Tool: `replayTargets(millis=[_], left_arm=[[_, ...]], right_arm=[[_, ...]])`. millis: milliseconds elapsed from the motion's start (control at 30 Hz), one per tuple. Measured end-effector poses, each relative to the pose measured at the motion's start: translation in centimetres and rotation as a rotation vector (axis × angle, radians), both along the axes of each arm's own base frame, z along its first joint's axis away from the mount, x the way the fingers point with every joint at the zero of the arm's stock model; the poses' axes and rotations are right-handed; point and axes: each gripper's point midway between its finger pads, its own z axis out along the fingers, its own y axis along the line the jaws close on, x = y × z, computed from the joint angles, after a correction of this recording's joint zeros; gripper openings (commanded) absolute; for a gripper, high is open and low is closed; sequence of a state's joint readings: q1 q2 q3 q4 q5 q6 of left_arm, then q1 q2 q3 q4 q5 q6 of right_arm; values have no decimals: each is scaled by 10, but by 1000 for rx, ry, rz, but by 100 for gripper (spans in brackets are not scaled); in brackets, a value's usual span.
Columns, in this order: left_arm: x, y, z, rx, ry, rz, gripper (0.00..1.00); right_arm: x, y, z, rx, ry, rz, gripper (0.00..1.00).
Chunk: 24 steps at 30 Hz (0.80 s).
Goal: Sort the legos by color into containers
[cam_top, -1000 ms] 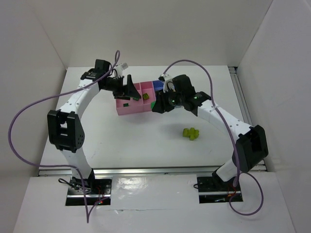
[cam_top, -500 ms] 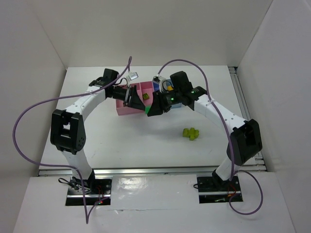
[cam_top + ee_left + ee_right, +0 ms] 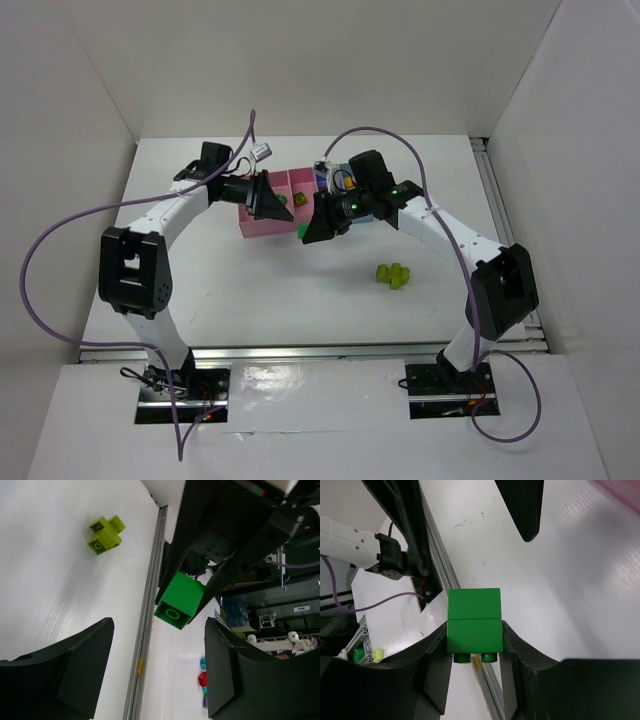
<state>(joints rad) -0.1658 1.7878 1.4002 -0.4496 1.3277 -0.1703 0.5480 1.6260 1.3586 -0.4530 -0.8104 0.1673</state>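
Note:
Next, I drop the dark green lego from my right gripper in the wide pink bin (image 3: 279, 191), close to the narrow pink bin.
My right gripper (image 3: 306, 227) is shut on a dark green lego (image 3: 301, 229), held above the front edge of the pink containers (image 3: 262, 224). In the right wrist view the dark green lego (image 3: 473, 620) sits squarely between my right gripper's (image 3: 473, 647) fingers. My left gripper (image 3: 272, 197) is open and empty over the wide pink bin, pointing toward the right gripper. In the left wrist view the left gripper (image 3: 157, 667) faces the held lego (image 3: 180, 601). Lime green legos (image 3: 393, 273) lie clumped on the table. A lime green lego (image 3: 298, 200) lies in the narrow pink bin.
A yellow lego (image 3: 350, 182) shows by the blue bins (image 3: 326, 178), which my right arm partly hides. The lime clump also shows in the left wrist view (image 3: 105, 534). White walls enclose the table on three sides. A metal rail (image 3: 300, 350) runs along the near edge.
My right gripper has moved left and slightly toward me with the dark green lego. My left gripper has swung to point right, toward the right gripper.

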Motion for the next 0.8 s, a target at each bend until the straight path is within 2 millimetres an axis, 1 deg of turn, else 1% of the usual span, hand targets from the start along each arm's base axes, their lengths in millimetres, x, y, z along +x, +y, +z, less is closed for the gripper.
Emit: replayTargets(millis=[133, 167, 267, 400, 533, 600, 667, 700, 767, 800], left_arm=[[-2, 1, 11, -39, -14, -19, 80], [-3, 1, 13, -48, -17, -26, 83], [-6, -2, 16, -65, -27, -47, 84], [-15, -15, 15, -61, -28, -85, 84], [-28, -30, 11, -48, -9, -127, 83], [-32, -35, 11, -45, -4, -142, 73], [-32, -37, 10, -36, -11, -140, 61], [-31, -37, 10, -32, -12, -137, 49], [-28, -36, 10, -35, -31, -136, 40], [-28, -35, 10, -40, -40, -138, 38]], right_arm=[[-2, 0, -1, 4, 13, 4, 13], [-3, 1, -1, 7, 16, 5, 13], [-3, 2, 1, 16, 18, 8, 13], [-3, 4, 2, 29, 17, 18, 13], [-1, 6, -1, 31, 22, 23, 13], [-1, 7, -3, 29, 27, 23, 13], [-2, 7, -3, 33, 37, 28, 13], [-3, 7, -2, 37, 39, 33, 13], [-4, 9, 0, 52, 43, 42, 13], [-5, 9, 2, 62, 47, 46, 13]])
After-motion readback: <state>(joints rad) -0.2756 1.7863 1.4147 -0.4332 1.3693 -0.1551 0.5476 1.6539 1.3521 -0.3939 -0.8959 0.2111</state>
